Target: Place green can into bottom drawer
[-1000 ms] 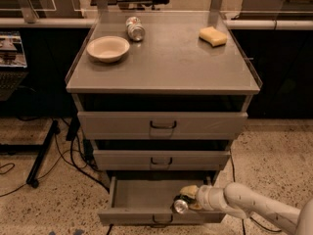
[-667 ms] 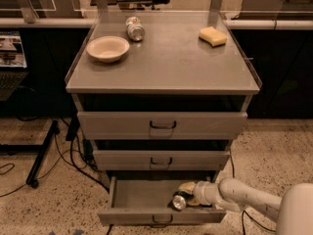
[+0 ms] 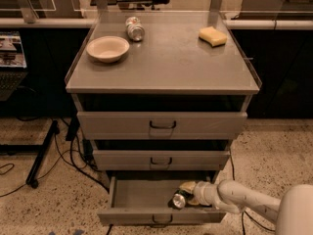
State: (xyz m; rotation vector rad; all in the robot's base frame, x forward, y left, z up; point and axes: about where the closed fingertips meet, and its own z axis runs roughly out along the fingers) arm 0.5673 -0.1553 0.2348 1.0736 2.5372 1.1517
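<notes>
Next, I set the green can on the bottom drawer's inside (image 3: pixel 182 192) with my gripper, near the side where my arm reaches in.
The bottom drawer (image 3: pixel 137 214) is pulled open at the foot of the grey cabinet. The green can (image 3: pixel 179 199) lies tilted inside it at the right, one silver end facing up. My gripper (image 3: pixel 185 194) reaches into the drawer from the right on a white arm (image 3: pixel 244 202) and is at the can. Its yellowish fingers (image 3: pixel 188 186) lie beside and over the can.
On the cabinet top (image 3: pixel 171 62) are a cream bowl (image 3: pixel 107 48), a silver-white can with red markings (image 3: pixel 134 28) lying on its side, and a yellow sponge (image 3: pixel 212 35). The two upper drawers (image 3: pixel 161 125) are nearly shut. Cables and a black stand leg (image 3: pixel 41 155) lie on the floor at left.
The arm has pushed a little further left into the bottom drawer, and the can has gone with it and lies a little further back in the drawer.
</notes>
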